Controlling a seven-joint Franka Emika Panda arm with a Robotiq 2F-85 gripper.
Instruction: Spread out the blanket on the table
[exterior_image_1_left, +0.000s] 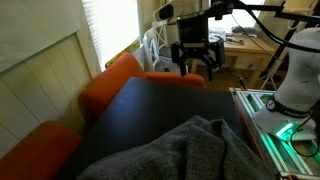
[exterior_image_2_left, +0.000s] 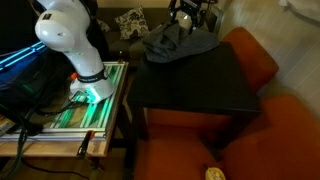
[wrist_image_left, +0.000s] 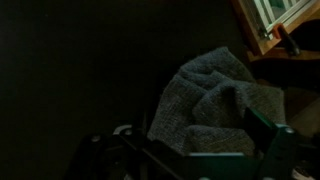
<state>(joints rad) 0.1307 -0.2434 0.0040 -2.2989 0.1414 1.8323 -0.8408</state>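
Next, I lower my gripper to the blanket's raised fold (exterior_image_1_left: 212, 162) on the side toward the robot's base and close there.
The dark grey fuzzy blanket (exterior_image_1_left: 205, 150) lies bunched in a heap at one end of the dark table (exterior_image_1_left: 150, 105), the end toward the sofa with the patterned pillows. It shows in both exterior views (exterior_image_2_left: 180, 43) and in the wrist view (wrist_image_left: 210, 95). The rest of the table (exterior_image_2_left: 200, 85) is bare. My gripper (exterior_image_1_left: 197, 66) hangs well above the table, apart from the blanket, fingers spread and empty. It also shows above the heap in an exterior view (exterior_image_2_left: 186, 14). Its fingers can be made out in the dark wrist view.
Orange rounded cushions (exterior_image_1_left: 120, 80) (exterior_image_2_left: 255, 55) border the table's long side and one end (exterior_image_2_left: 180, 155). The white robot base (exterior_image_2_left: 70, 40) stands on a green-lit frame (exterior_image_2_left: 90, 100) beside the table. A light wooden desk (exterior_image_1_left: 245, 45) stands behind.
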